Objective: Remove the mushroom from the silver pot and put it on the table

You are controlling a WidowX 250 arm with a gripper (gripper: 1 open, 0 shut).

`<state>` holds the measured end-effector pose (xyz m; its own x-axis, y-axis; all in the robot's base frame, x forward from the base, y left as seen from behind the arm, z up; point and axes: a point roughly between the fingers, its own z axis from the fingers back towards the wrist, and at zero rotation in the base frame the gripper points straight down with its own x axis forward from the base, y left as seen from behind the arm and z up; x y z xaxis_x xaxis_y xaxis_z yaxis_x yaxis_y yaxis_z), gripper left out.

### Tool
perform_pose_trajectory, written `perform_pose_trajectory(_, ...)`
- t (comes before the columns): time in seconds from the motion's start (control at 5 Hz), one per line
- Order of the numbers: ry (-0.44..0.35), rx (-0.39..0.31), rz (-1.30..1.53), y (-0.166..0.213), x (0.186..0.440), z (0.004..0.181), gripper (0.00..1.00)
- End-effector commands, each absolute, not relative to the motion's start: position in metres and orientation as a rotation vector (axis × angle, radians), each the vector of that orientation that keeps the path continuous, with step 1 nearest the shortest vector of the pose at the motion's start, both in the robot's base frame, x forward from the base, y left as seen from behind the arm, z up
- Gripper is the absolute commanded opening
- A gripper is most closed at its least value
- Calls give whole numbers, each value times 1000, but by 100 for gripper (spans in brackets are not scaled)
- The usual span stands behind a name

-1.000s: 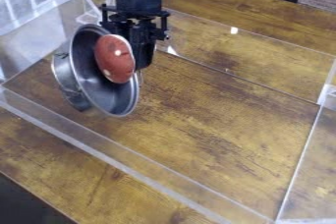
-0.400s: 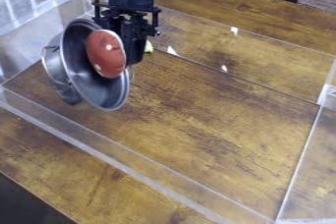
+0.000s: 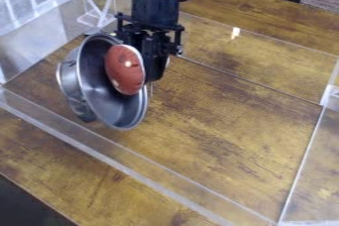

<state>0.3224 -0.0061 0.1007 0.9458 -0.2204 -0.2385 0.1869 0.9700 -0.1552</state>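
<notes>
The silver pot's rim is pinched in my gripper along with the mushroom, so next I set the pot lower, open up, and take the mushroom point(image 3: 127, 68) by its stem.
My gripper point(image 3: 143, 63) is shut, and the mushroom's point(image 3: 125, 68) reddish-brown cap sits right at its fingertips. The silver pot point(image 3: 95, 89) is lifted and tipped on its side, its open mouth facing the camera. Its upper right rim is caught at my fingers along with the mushroom. The mushroom stays up inside the pot's mouth beside the fingers and its stem is hidden. The pot's lower edge hangs just above or on the table point(image 3: 225, 121); I cannot tell which.
Clear acrylic walls run along the front point(image 3: 159, 180) and right point(image 3: 311, 151) of the wooden tabletop. A white rack-like object point(image 3: 95, 12) stands behind the pot at the back left. Bare wood lies to the right of the gripper.
The gripper, with the tilted pot and mushroom, swung left and has now come back right and slightly down. The grip has not changed.
</notes>
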Motion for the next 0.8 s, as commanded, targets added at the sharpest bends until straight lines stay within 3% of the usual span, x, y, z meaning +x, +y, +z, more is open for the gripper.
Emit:
perform_pose_trajectory(0.0, 198, -125, -158, -12, 324, 113, 0)
perform_pose_trajectory(0.6, 214, -114, -200, -19, 335, 108, 0)
